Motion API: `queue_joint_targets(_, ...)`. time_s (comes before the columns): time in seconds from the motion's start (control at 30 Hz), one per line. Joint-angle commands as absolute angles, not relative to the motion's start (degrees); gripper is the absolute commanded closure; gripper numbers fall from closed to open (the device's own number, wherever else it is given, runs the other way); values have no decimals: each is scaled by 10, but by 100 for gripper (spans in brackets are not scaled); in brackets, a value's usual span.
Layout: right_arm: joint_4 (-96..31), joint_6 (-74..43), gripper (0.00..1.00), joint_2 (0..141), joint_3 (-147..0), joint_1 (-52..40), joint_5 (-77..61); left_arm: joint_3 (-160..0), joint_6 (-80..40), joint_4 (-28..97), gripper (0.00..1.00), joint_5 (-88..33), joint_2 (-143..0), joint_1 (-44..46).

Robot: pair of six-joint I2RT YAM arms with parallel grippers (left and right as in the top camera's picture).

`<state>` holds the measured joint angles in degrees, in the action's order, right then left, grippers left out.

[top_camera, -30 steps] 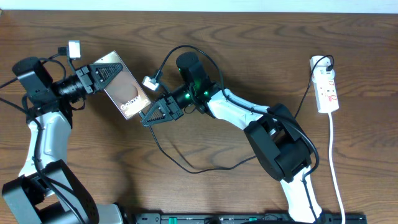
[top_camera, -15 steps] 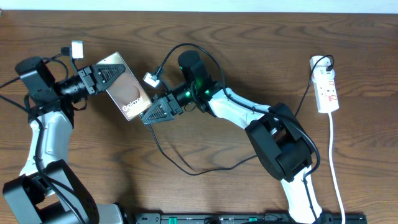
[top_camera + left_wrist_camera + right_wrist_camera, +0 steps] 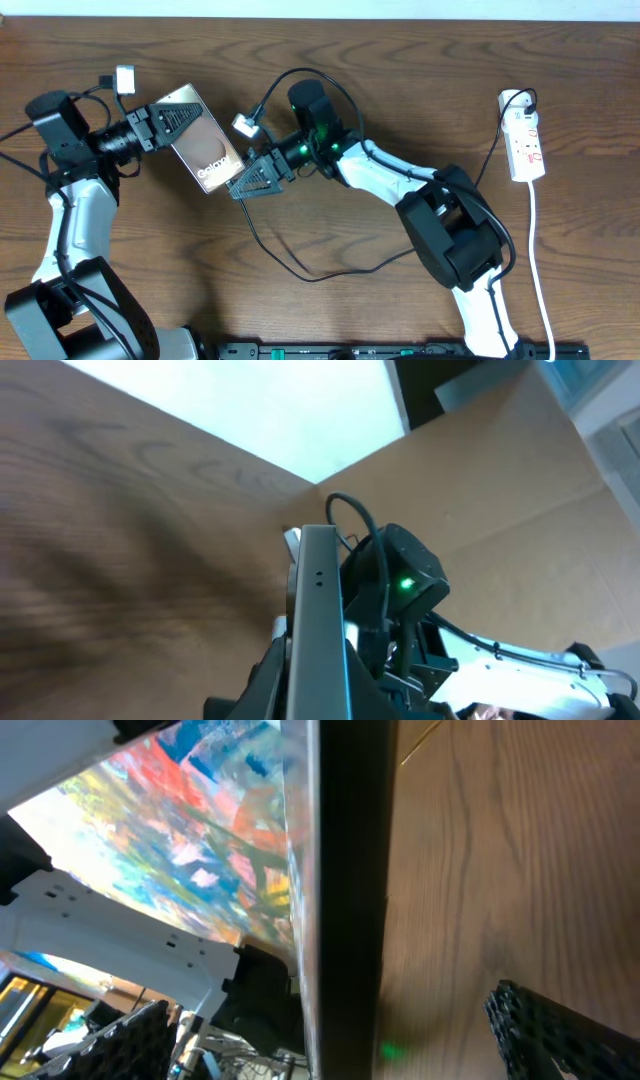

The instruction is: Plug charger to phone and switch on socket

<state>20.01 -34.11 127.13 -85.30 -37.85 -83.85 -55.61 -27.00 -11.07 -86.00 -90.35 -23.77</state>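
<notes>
My left gripper has the phone. It will let go of it on the bare table (image 3: pixel 210 202) between its own arm and the black cable.
My left gripper (image 3: pixel 165 125) is shut on the phone (image 3: pixel 205 150) and holds it tilted above the table at the left. In the left wrist view the phone's thin edge (image 3: pixel 318 610) stands between the left gripper's (image 3: pixel 318 695) fingers. My right gripper (image 3: pixel 255 178) is open at the phone's lower right corner. In the right wrist view the phone's dark edge (image 3: pixel 350 890) runs between the right gripper's (image 3: pixel 325 1010) spread fingers. The charger's thin black cable (image 3: pixel 290 265) loops across the table and rises under the right gripper, where its tip is hidden. The white socket (image 3: pixel 524 135) lies at the far right.
A black plug (image 3: pixel 524 100) sits in the socket's top end, and its white lead (image 3: pixel 540 270) runs down the right side. The right arm's white camera (image 3: pixel 243 127) sits between the phone and the right wrist. A black rail (image 3: pixel 400 350) lines the front edge.
My right gripper has gone from shut to wide open beside the phone's lower corner, shifting slightly right. The left gripper and the phone have barely moved.
</notes>
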Motion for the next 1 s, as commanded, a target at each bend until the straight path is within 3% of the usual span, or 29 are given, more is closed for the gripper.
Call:
queue_joint_targets(0.0,200,-347,1,1271,-862,-358,-840,-553,-266,-83,92,-816,-903,-237)
queue_joint_targets(0.63,199,-353,1,1271,-862,-315,-844,-553,-152,189,93,-486,-905,-237)
queue_joint_targets(0.97,197,-353,1,1271,-862,-315,-844,-553,-152,206,93,-452,-986,-237)
